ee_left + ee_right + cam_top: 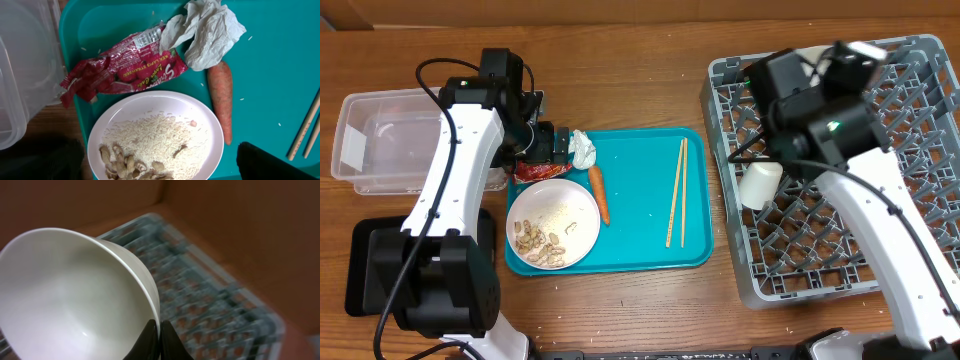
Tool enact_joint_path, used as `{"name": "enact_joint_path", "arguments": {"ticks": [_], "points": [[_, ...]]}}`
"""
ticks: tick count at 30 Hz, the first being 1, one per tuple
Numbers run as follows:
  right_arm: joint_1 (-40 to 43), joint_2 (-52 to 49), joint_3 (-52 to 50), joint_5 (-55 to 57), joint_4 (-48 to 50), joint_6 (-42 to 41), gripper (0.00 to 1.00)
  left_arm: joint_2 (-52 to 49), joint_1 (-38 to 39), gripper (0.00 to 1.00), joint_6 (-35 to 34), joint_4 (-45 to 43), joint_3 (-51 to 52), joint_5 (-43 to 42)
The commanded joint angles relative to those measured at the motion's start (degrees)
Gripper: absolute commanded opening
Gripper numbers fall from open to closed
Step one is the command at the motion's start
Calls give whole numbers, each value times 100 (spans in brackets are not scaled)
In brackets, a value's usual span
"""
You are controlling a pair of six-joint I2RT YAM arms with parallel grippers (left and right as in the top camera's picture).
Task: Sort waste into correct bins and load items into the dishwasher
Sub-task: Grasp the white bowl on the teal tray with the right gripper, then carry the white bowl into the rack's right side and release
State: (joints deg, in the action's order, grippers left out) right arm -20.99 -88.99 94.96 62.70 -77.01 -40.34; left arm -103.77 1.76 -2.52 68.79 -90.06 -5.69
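Note:
I should release the white bowl, now held tilted over the rack, from my right gripper just inside the grey dish rack's outer edge (pixel 904 130), opposite the white cup.
My left gripper (pixel 542 143) is open and empty, hovering over the red snack wrapper (pixel 120 70), which lies on the teal tray's left edge. The white tissue (pixel 207 32) and the carrot (pixel 221 100) lie beside it. A white bowl (pixel 155 135) holds rice crumbs and peanut shells (pixel 127 165); my left fingers straddle it in the wrist view. My right gripper (pixel 160 330) is shut on the rim of a white bowl (pixel 65 295), held tilted over the grey dish rack (pixel 750 290). That bowl also shows in the overhead view (pixel 760 185).
The clear tub (pixel 380 140) stands at the far left, with the black tray (pixel 365 265) in front of it. Wooden chopsticks (pixel 676 192) lie on the teal tray (pixel 640 250). A brown wall rises behind the table.

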Motion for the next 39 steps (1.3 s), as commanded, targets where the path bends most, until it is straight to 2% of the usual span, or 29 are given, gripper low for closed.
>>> {"name": "enact_joint_path", "arguments": {"ticks": [1, 5, 13, 19, 29, 36, 39], "points": [[549, -260, -273, 1670, 35, 4, 4, -92, -24, 100, 127, -7, -90, 33], [1220, -457, -363, 1390, 356, 13, 4, -92, -24, 100, 127, -7, -90, 33], [1665, -1259, -363, 1390, 588, 186, 4, -92, -24, 100, 127, -7, -92, 33], [1670, -1862, -376, 1355, 603, 483, 4, -92, -24, 100, 127, -7, -90, 33], [1864, -2264, -487, 1508, 675, 682, 4, -92, -24, 100, 127, -7, -90, 33], [1897, -2496, -490, 1373, 1106, 1355, 4, -92, -24, 100, 127, -7, -90, 33], [1840, -2647, -490, 1373, 1091, 1381, 4, -92, -24, 100, 127, -7, -90, 33]]}}
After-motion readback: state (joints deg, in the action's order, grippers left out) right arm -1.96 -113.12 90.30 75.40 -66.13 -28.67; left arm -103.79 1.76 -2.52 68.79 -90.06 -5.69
